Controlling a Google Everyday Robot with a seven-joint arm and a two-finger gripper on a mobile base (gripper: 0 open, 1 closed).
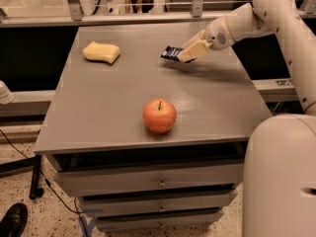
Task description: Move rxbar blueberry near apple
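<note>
The rxbar blueberry will leave my gripper on the grey table (pixel 193 110), where I should set it down close beside the apple, toward my white base.
The rxbar blueberry (pixel 171 53), a small dark blue bar with white lettering, is held in my gripper (pixel 186 52) above the far right part of the grey table (pixel 108 112); its shadow lies on the tabletop below. The gripper's cream fingers (pixel 194 50) are shut on the bar's right end. The apple (pixel 159 116), red-orange with a short dark stem, stands near the table's front edge, well in front of and slightly left of the gripper.
A pale yellow sponge (pixel 101 52) lies at the table's far left. Drawers (pixel 158 182) sit under the tabletop. My white arm and base (pixel 279 177) fill the right side. A metal rail (pixel 148 18) runs behind the table. A shoe (pixel 12 220) is at the lower left floor.
</note>
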